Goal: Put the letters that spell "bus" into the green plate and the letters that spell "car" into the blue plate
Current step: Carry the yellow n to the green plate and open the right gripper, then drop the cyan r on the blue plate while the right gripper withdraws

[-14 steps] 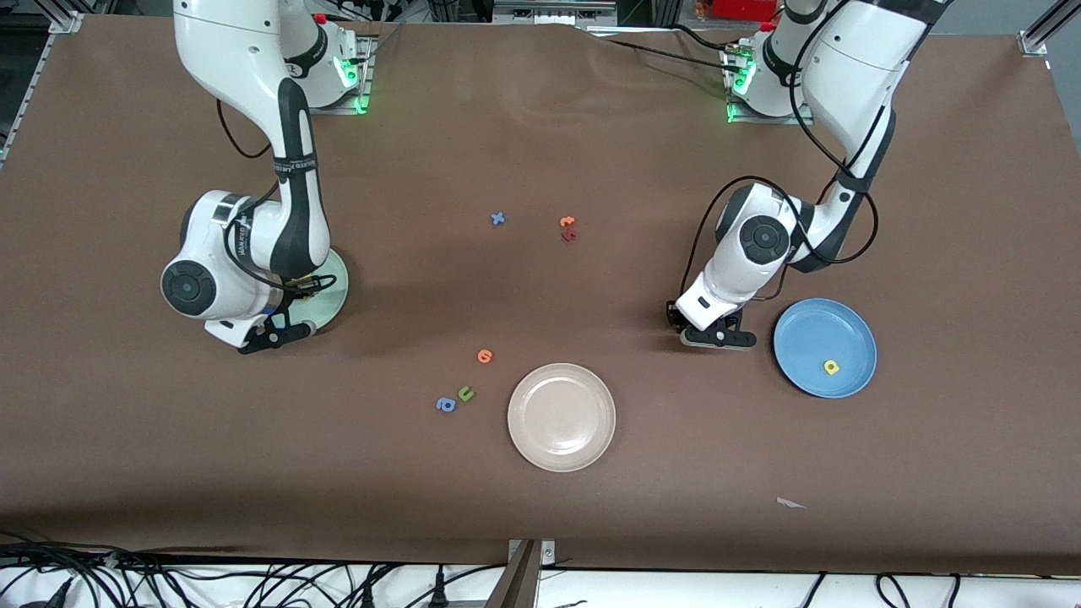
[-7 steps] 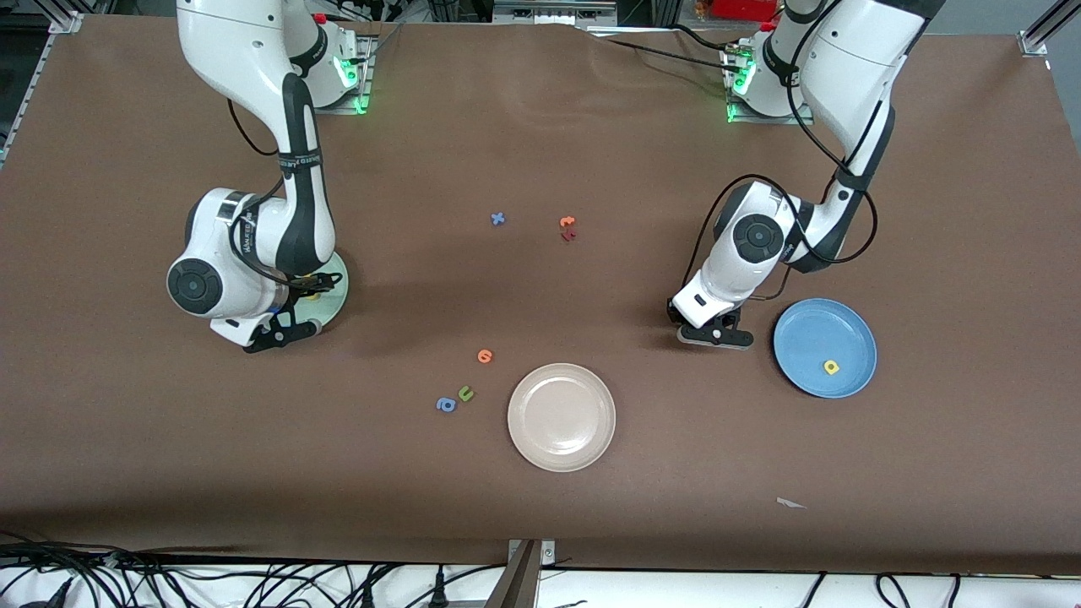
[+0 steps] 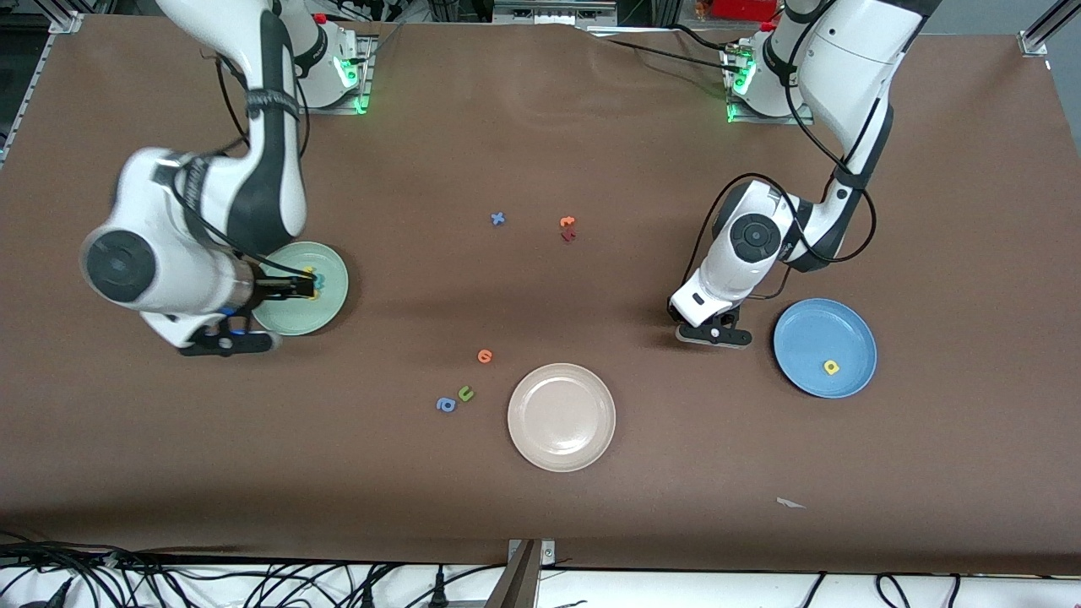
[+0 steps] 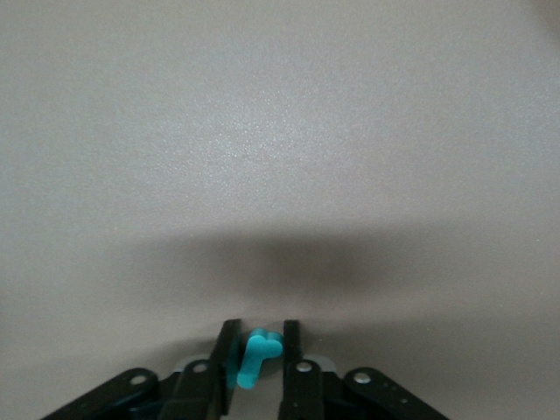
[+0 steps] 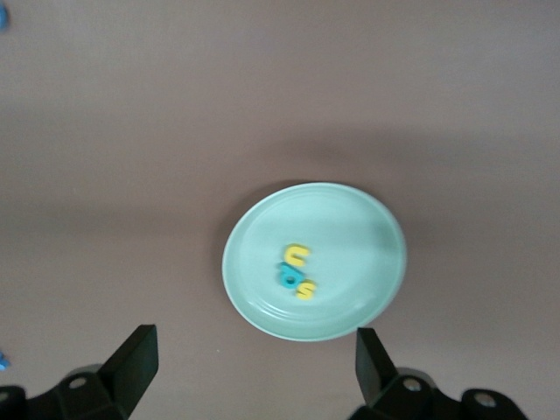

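The robot's left gripper will set the teal r down between the yellow a and the blue plate's outer rim (image 3: 854,348).
The pale green plate (image 3: 323,297) holds a yellow u (image 5: 297,255), a teal b (image 5: 289,277) and a yellow s (image 5: 305,290) close together. My right gripper (image 3: 228,342) (image 5: 254,350) hangs open and empty in the air by that plate's edge. The blue plate (image 3: 811,333) holds a yellow a (image 3: 831,366). Beside it, toward the table's middle, my left gripper (image 3: 714,333) (image 4: 256,337) is down low at the table, shut on a small teal r (image 4: 254,359).
A cream plate (image 3: 561,416) sits nearer the front camera in the middle. Loose letters lie about: an orange one (image 3: 485,355), a green u (image 3: 465,393), a blue a (image 3: 445,404), a blue x (image 3: 497,219), an orange and a red one (image 3: 567,228). A paper scrap (image 3: 790,503) lies near the front edge.
My right gripper opened and rose off the green plate toward the right arm's end of the table. My left gripper closed on the teal r.
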`<action>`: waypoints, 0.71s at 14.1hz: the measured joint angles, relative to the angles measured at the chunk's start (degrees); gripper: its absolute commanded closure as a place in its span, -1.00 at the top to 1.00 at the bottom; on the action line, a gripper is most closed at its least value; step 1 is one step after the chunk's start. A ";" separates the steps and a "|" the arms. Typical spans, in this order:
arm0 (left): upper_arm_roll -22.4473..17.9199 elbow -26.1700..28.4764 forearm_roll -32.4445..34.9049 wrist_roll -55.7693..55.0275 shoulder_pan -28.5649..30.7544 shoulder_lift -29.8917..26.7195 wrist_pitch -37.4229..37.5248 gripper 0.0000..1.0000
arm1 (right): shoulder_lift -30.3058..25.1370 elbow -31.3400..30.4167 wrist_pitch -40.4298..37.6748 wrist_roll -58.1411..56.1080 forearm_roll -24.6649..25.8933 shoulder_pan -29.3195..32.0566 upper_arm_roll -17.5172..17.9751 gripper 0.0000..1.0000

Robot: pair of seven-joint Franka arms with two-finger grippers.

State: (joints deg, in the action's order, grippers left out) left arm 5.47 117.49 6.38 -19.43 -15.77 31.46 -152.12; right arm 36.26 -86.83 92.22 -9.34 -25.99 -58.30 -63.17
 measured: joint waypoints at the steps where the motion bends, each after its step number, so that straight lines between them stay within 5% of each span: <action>1: -0.01 0.00 0.01 0.02 -0.01 -0.01 0.06 -0.69 | -0.20 1.99 -2.53 0.17 0.00 -1.93 -3.63 1.00; 3: -0.02 0.00 0.44 0.12 -0.05 -0.02 0.10 -0.71 | -0.50 5.30 -7.15 0.47 0.01 -4.79 -8.41 1.00; 6: -0.13 -0.04 0.63 0.12 -0.10 -0.08 0.24 -0.79 | -1.98 6.73 -9.54 0.74 1.91 -5.47 -6.92 1.00; 8: -1.15 -0.62 0.64 0.73 -0.06 -0.77 3.20 -0.79 | -5.00 6.35 -9.57 1.88 6.55 -2.08 -0.41 1.00; 10: -2.56 -2.13 0.64 3.82 0.50 -2.78 8.58 -0.79 | -9.05 6.17 -9.57 5.47 12.16 4.52 9.93 1.00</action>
State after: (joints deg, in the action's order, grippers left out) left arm 2.91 115.36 7.02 -15.61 -15.26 28.68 -143.54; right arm 27.22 -80.65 82.65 -3.86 -13.83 -53.78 -53.24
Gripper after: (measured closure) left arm 0.811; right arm 0.000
